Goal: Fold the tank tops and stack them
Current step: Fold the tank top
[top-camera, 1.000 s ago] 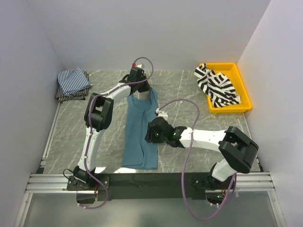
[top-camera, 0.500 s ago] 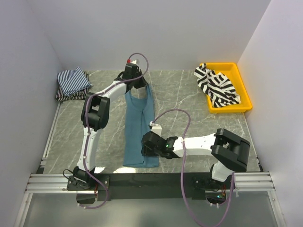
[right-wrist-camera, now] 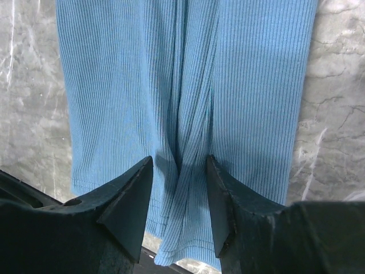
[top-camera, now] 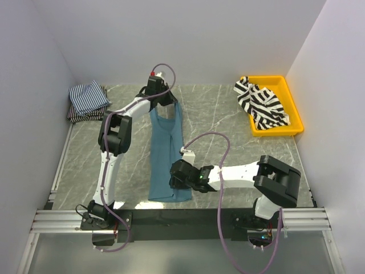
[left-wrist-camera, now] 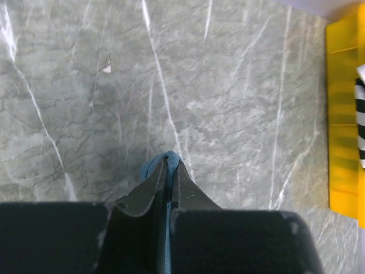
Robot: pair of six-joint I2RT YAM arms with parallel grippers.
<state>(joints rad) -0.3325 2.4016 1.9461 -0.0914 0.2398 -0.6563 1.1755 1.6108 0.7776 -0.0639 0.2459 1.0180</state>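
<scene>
My right gripper is to close next on the near hem corner (top-camera: 190, 199) of the teal-blue tank top, which is the corner on the side of the yellow tray.
The teal-blue tank top (top-camera: 166, 153) lies stretched lengthwise down the middle of the table. My left gripper (top-camera: 165, 103) is shut on its far strap end, whose blue cloth shows between the fingers in the left wrist view (left-wrist-camera: 167, 157). My right gripper (top-camera: 175, 181) is open over the top's near hem; in the right wrist view (right-wrist-camera: 179, 165) a raised fold of blue ribbed cloth (right-wrist-camera: 194, 114) runs between the fingers. The black-and-white striped tank top (top-camera: 262, 103) lies heaped in the yellow tray. Folded finely striped blue-white tops (top-camera: 87, 100) are stacked at the far left.
The yellow tray (top-camera: 290, 97) stands at the far right, and its edge shows in the left wrist view (left-wrist-camera: 342, 114). White walls close in the left, back and right sides. A black rail (top-camera: 171, 217) runs along the near table edge.
My left gripper has carried the strap end farther back and left, pulling the teal top straight. My right gripper has moved from the top's middle right down to its near hem.
</scene>
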